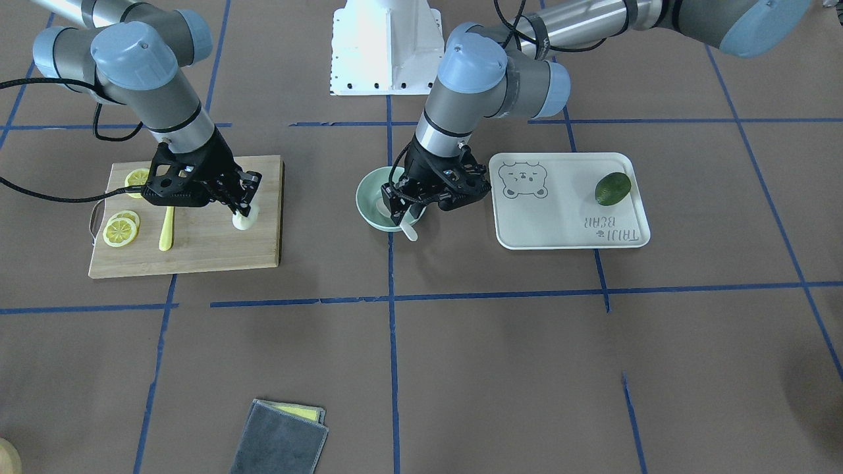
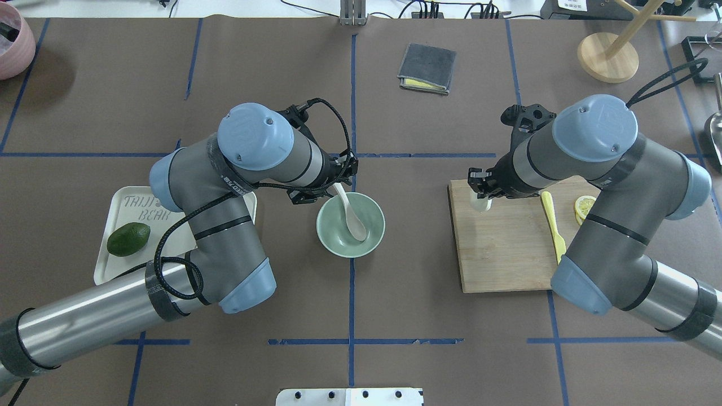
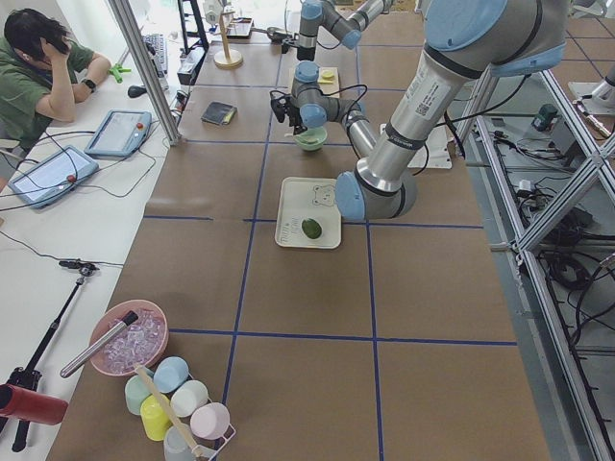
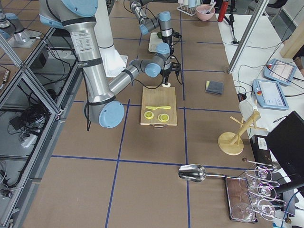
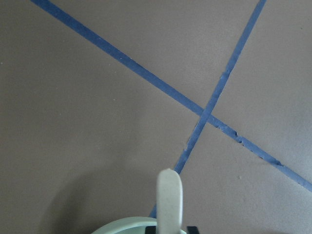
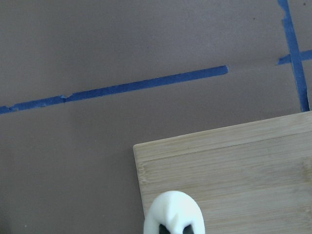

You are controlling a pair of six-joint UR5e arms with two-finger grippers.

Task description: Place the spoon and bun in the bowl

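Note:
Next, I release the white bun from my right gripper inside the pale green bowl (image 1: 379, 190), by the scoop of the off-white spoon.
The pale green bowl (image 1: 367, 197) (image 2: 338, 232) stands at the table's middle. The off-white spoon (image 2: 353, 217) lies with its scoop inside the bowl and its handle (image 1: 409, 230) out over the rim. My left gripper (image 1: 407, 214) (image 2: 334, 187) is shut on that handle, which rises at the bottom of the left wrist view (image 5: 169, 200). The white bun (image 1: 244, 221) (image 2: 481, 203) is at the far corner of the wooden cutting board (image 1: 197, 247). My right gripper (image 1: 242, 209) (image 2: 479, 189) is shut on the bun, which looks squeezed in the right wrist view (image 6: 173, 212).
A yellow knife (image 1: 167, 229) and lemon slices (image 1: 120, 230) lie on the board. A white bear-print tray (image 1: 560, 217) with a dark avocado (image 1: 612, 188) sits beside the bowl on my left. A grey cloth (image 2: 427, 67) lies far across the table.

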